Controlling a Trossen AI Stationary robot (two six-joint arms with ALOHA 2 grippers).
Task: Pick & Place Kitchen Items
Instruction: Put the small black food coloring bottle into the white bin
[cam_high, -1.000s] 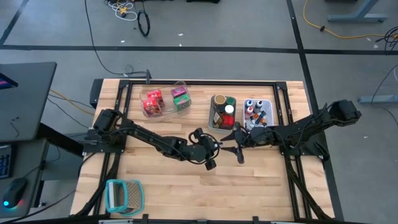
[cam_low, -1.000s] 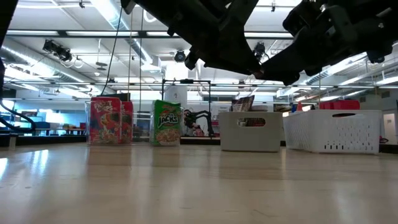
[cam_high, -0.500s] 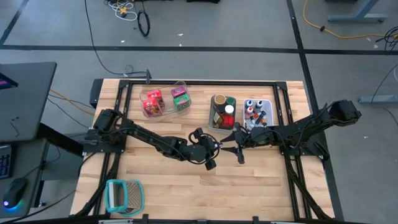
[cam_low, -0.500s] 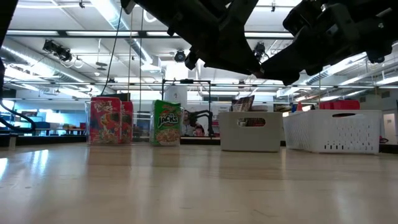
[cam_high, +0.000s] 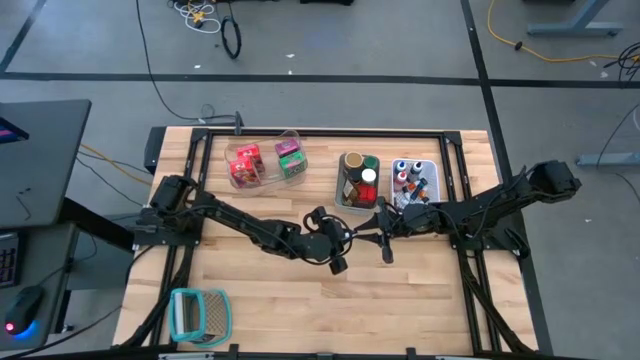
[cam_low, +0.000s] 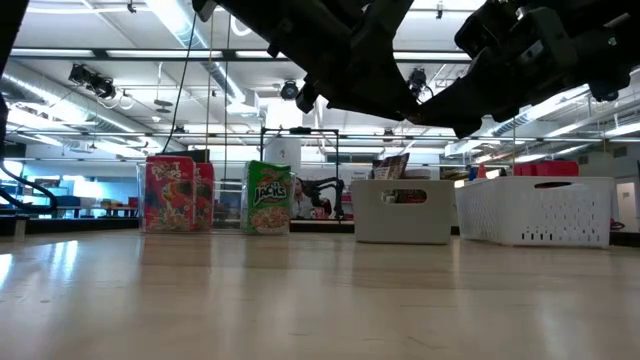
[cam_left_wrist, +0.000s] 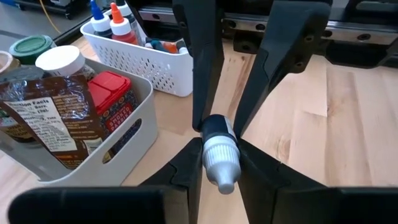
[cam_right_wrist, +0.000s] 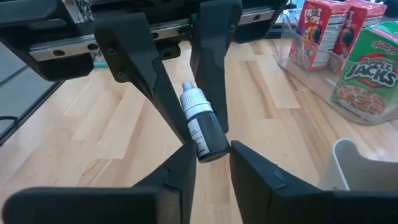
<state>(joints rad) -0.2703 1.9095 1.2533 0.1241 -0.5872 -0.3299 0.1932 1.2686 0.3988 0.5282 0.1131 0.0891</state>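
The robot's right gripper should set the small dark bottle down in the white bin (cam_high: 405, 191) among the small capped bottles.
A small bottle with a dark body and a white ribbed cap (cam_left_wrist: 221, 158) hangs in the air over the table's middle (cam_high: 361, 240), lying level between my two grippers. They meet fingertip to fingertip. My left gripper (cam_left_wrist: 219, 144) stands around the cap end, and my right gripper (cam_right_wrist: 211, 148) around the dark body (cam_right_wrist: 208, 138). Red and green cereal boxes (cam_high: 265, 162) stand in a clear bin. Jars and a brown packet (cam_left_wrist: 46, 106) fill the grey bin (cam_high: 358, 182). Small capped bottles (cam_high: 408, 176) stand in the white bin. My left gripper has the bottle's white cap (cam_left_wrist: 222, 168) between its two fingers, coming level from the table's left and lying along the bottle. The bottle is clear of the table. My right gripper pinches the dark body near its base (cam_right_wrist: 211, 148) between both fingers, level from the table's right, along the bottle.
The three bins sit in a row along the far side of the table. A teal-and-white ribbed holder (cam_high: 198, 312) lies at the near left corner. Bare wood (cam_high: 320, 300) spreads below and in front of the grippers. A black frame (cam_high: 320, 133) runs around the table.
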